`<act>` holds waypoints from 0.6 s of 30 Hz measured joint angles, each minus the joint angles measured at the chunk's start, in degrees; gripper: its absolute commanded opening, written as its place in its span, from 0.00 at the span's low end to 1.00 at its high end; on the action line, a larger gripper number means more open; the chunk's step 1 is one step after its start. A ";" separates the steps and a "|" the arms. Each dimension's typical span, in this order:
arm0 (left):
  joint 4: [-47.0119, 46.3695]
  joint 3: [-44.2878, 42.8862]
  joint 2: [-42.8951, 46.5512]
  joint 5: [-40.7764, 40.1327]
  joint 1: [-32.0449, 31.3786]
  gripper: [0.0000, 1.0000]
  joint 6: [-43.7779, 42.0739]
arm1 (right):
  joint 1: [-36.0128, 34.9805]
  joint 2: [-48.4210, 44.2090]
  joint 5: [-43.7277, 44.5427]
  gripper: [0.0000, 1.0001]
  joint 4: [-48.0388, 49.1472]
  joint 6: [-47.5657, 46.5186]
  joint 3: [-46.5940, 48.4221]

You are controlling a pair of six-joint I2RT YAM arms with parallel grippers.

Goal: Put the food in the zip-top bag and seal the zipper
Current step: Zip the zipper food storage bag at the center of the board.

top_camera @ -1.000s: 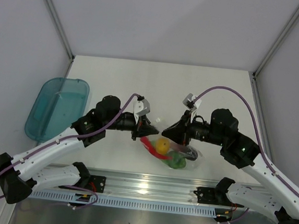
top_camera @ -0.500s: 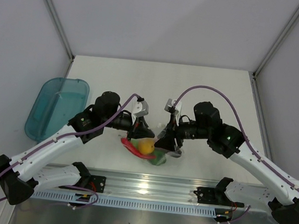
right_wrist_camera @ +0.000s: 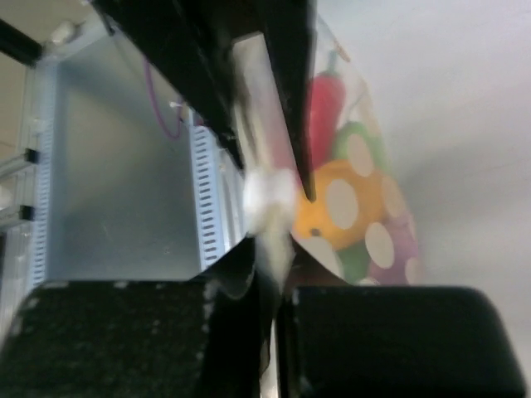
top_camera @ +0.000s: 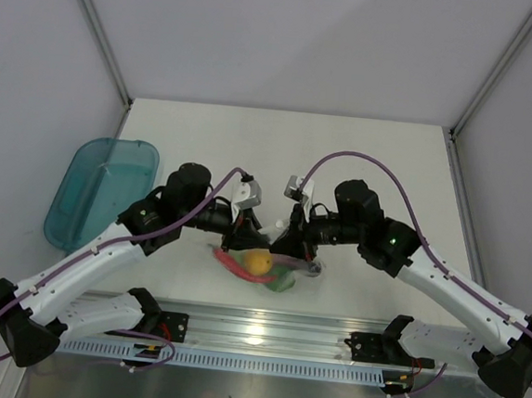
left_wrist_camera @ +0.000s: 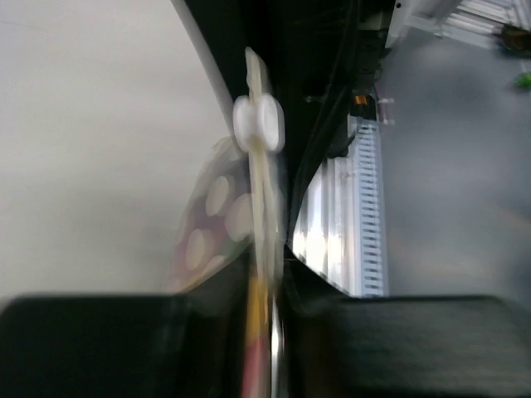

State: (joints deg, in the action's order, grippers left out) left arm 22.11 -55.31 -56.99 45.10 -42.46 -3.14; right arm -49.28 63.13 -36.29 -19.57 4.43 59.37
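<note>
The zipper is pinched by my left gripper short of the white slider, so the gripper needs to open, move forward and grip the slider itself (left_wrist_camera: pixel 259 123) before running it along the zipper.
The zip-top bag (top_camera: pixel 264 269), clear with white dots, hangs between my two grippers near the table's front. Inside it I see the food: a yellow pepper (top_camera: pixel 259 262) (right_wrist_camera: pixel 340 211), a red chili (top_camera: pixel 230 263) (right_wrist_camera: pixel 323 104), a green piece (top_camera: pixel 282 280) and something purple (right_wrist_camera: pixel 398 257). My left gripper (top_camera: pixel 244 241) (left_wrist_camera: pixel 270 290) pinches the zipper (left_wrist_camera: pixel 264 207) from the left. My right gripper (top_camera: pixel 285 245) (right_wrist_camera: pixel 274 286) is shut on the same strip from the right, close to the left one. A white slider (left_wrist_camera: pixel 258 123) (right_wrist_camera: pixel 270 195) sits on the strip between them.
A teal translucent tray (top_camera: pixel 99 189) lies at the table's left edge. An aluminium rail (top_camera: pixel 254 333) with the arm bases runs along the near edge, just below the bag. White walls enclose the table on three sides.
My right gripper has travelled left along the bag's top edge, opened briefly and shut again close to the left gripper. The bag has shifted left, toward the front.
</note>
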 measured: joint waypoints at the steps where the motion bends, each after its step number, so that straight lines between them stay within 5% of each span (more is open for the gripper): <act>1: -0.02 0.00 0.11 -0.09 0.13 0.36 -0.31 | 0.00 -0.17 -0.11 0.00 0.09 0.13 -0.13; 3: -0.72 0.00 0.46 -0.17 0.94 0.49 -0.13 | -0.02 -0.87 -0.46 0.00 -0.24 0.44 -0.74; 6: -2.34 0.00 0.98 1.75 0.98 0.51 0.96 | 0.11 -1.36 -0.33 0.00 -0.26 0.59 -1.25; 18: -6.36 -2.78 -0.96 4.37 1.46 0.48 4.66 | -0.48 -3.08 0.33 0.00 -0.26 1.57 -2.93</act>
State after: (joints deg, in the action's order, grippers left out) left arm 15.75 -58.08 -57.95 49.47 -40.99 1.52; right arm -49.76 60.05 -35.97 -19.84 6.00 56.45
